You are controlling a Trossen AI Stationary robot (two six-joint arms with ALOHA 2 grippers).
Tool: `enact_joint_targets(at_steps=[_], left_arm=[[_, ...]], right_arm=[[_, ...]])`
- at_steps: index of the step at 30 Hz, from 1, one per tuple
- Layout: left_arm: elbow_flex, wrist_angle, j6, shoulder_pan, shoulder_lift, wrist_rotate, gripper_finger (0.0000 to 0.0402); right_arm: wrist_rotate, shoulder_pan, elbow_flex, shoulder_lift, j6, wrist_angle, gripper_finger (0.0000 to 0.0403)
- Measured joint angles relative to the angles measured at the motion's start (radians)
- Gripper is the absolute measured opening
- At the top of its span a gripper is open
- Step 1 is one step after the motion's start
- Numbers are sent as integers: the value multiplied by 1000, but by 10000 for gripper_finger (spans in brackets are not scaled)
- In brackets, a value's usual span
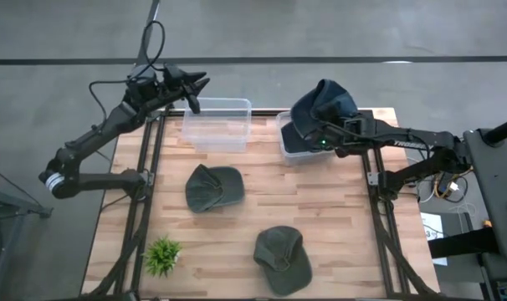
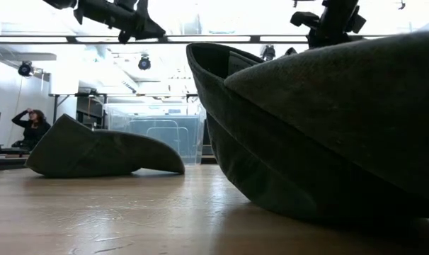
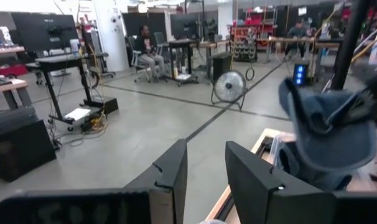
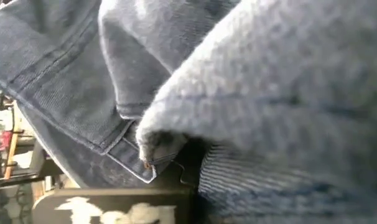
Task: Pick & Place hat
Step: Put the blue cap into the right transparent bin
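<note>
Next, I let go of the blue denim hat with my right gripper in the clear bin [image 1: 309, 127] below it. The hat is hanging over that bin now.
A blue denim hat [image 1: 322, 104] hangs over the right clear bin [image 1: 285, 144], which holds dark cloth. My right gripper [image 1: 327, 127] is shut on it; the left wrist view shows the blue hat [image 3: 328, 130] bunched above that bin. Two green hats [image 1: 213, 186] [image 1: 283, 257] lie on the wooden table. The nearer green hat [image 2: 328, 142] fills the low view, and the other one [image 2: 101, 152] rests brim-down behind it. My left gripper [image 1: 191, 88] stands open and level, holding nothing, past the far left corner of the left clear bin [image 1: 217, 124]. My right gripper holds the blue hat by bunched denim with a stitched edge [image 4: 148, 146]. The cloth fills its wrist view and covers the fingers in the high view, so the exact part cannot be told. The hat is lifted clear and sags around the gripper above the right bin.
A small green plant [image 1: 161, 255] stands near the table's front left corner. The two clear bins sit side by side at the far edge. Bare wood lies between the green hats and the bins. People sit at desks in the room beyond.
</note>
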Motion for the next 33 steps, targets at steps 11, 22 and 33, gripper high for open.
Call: enact_joint_targets(at_steps=[11,22,33], left_arm=[[0,-8,-3,0,-134,-2,103],[0,-82,27,0,-144,-4,103],[0,-84,46,0,-144,-4,103]], right_arm=[[-35,-11,-4,70,0,17,11],[-97,2,-7,84,2,8,11],[-171,1,-14,81,-27,8,11]])
